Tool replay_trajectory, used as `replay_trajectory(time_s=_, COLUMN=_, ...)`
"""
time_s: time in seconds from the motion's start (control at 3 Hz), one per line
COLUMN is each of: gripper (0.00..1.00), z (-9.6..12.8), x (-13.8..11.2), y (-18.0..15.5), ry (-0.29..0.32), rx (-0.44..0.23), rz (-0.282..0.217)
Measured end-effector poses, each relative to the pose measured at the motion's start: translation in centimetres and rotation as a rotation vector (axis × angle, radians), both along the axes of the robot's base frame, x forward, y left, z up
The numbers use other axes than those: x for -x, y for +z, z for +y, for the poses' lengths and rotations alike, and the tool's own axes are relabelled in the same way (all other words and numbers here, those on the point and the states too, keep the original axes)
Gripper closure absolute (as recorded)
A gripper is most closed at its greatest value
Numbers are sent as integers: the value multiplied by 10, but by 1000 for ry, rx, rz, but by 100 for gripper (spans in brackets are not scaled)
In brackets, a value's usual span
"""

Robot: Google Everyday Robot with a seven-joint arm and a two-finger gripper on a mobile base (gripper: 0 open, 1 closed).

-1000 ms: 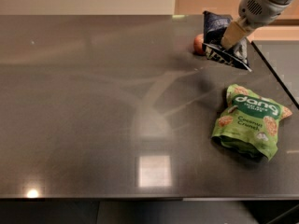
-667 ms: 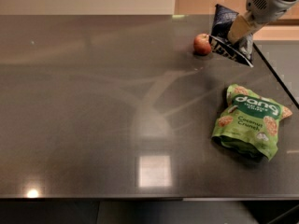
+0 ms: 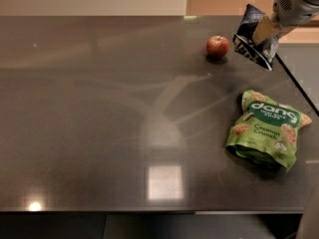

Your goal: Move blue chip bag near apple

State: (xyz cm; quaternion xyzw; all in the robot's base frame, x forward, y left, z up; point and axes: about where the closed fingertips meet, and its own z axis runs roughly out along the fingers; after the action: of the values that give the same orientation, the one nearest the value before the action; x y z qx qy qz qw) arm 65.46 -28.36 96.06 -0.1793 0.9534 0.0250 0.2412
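Observation:
The robot's gripper will release the blue chip bag on the table (image 3: 247, 57) next to the apple, behind the green pouch.
The blue chip bag (image 3: 250, 38) is a dark navy foil bag with white seams, held up off the dark table (image 3: 99, 108) at the far right. My gripper (image 3: 265, 31) comes in from the upper right and is shut on the bag. The apple (image 3: 218, 47), small and red, sits on the table just left of the bag, with a small gap between them.
A bright green "dang Coconut Crunch" pouch (image 3: 267, 128) lies on the table at the right, in front of the apple. The table's right edge (image 3: 299, 86) runs diagonally just beside the pouch and under the bag.
The gripper has carried the blue chip bag to the right, away from the apple, which now shows fully.

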Motion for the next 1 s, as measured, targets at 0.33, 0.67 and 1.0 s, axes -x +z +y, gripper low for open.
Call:
replay_trajectory(time_s=0.33, gripper=100, z=-13, x=-11, y=-17, ry=-45, rx=-39, rz=14)
replay_trajectory(time_s=0.67, gripper=100, z=-20, x=-21, y=-35, ry=-62, rx=-75, rz=29)
replay_trajectory(time_s=1.0, gripper=100, z=-21, x=-29, y=-48, ry=-54, rx=-101, rz=42)
